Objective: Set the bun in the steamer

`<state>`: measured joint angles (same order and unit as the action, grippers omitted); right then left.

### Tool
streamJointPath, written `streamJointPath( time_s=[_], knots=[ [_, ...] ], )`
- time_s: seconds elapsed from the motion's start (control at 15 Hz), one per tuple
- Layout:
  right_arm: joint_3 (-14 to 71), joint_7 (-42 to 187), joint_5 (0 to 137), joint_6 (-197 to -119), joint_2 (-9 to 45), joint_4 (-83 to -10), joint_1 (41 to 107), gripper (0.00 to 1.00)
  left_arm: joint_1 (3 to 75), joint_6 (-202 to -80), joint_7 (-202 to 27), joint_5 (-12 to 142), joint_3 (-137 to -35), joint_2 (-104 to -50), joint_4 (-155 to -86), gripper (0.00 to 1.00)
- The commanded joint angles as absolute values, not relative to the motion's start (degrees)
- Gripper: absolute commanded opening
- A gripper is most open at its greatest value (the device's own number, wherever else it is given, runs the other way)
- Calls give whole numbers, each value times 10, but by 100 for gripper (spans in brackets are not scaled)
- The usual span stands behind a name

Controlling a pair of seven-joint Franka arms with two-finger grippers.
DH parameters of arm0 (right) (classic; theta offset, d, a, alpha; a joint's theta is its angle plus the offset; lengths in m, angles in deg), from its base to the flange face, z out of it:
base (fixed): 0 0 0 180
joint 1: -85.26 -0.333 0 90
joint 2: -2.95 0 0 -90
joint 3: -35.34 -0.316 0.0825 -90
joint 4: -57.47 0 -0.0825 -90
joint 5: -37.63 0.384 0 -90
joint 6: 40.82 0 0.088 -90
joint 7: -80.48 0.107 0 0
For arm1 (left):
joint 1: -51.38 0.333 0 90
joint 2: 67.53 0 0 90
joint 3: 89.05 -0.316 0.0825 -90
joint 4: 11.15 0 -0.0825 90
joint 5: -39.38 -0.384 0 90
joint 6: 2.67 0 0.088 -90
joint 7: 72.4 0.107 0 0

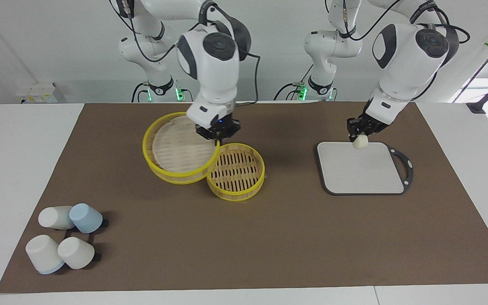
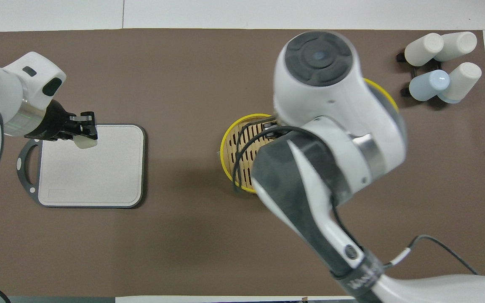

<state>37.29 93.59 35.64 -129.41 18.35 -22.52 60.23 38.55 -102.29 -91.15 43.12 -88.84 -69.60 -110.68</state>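
Note:
Next, my left gripper lets go of the bun on the steamer basket's slotted bottom (image 2: 251, 165), a little off the basket's middle toward the robots.
My left gripper (image 1: 357, 134) is shut on the small cream-white bun (image 1: 360, 142) and holds it well above the grey board (image 1: 362, 178), over the half farther from the robots. It also shows in the overhead view (image 2: 83, 126) with the bun (image 2: 86, 142). My right gripper (image 1: 217, 136) is shut on the rim of the steamer lid (image 1: 178, 148) and holds it tilted beside the open steamer basket (image 1: 235, 171). In the overhead view the right arm covers most of the basket (image 2: 236, 147), and only a sliver of the lid (image 2: 385, 91) shows.
Several white and blue cups (image 1: 66, 235) lie on a small black rack at the right arm's end of the table, farther from the robots; they also show in the overhead view (image 2: 440, 63). The brown mat (image 1: 269, 237) covers the table.

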Motion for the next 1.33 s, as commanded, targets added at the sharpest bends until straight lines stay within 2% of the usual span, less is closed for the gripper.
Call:
streamJointPath(
  time_s=[0.0,0.13,0.33,0.53,0.73,1.0,1.07,1.13,1.2,1.27],
  knots=[
    [363,801,351,-1264,131,-271,698,0,311,-1057,-1033,434,-885,-708,-1100,34],
    [363,712,345,-1263,119,-285,750,0,233,-1112,-1142,431,-885,-745,-1101,34],
    [363,656,318,-1256,117,-293,783,0,145,-1208,-1241,426,-885,-804,-1106,34],
    [363,642,317,-1258,111,-304,811,0,110,-1282,-1245,424,-886,-818,-1150,34],
    [363,611,310,-1261,109,-316,831,0,81,-1341,-1246,385,-886,-871,-1163,34],
    [363,615,310,-1263,102,-326,829,0,80,-1378,-1254,383,-886,-877,-1183,35],
    [363,616,310,-1263,102,-326,828,0,79,-1392,-1257,383,-886,-877,-1194,38],
    [363,616,310,-1263,102,-326,828,0,79,-1401,-1260,383,-886,-876,-1200,55],
    [363,617,310,-1263,102,-325,827,0,79,-1398,-1262,383,-886,-876,-1200,82],
    [363,618,310,-1263,102,-325,824,0,79,-1394,-1267,383,-886,-876,-1200,100]
  ],
)
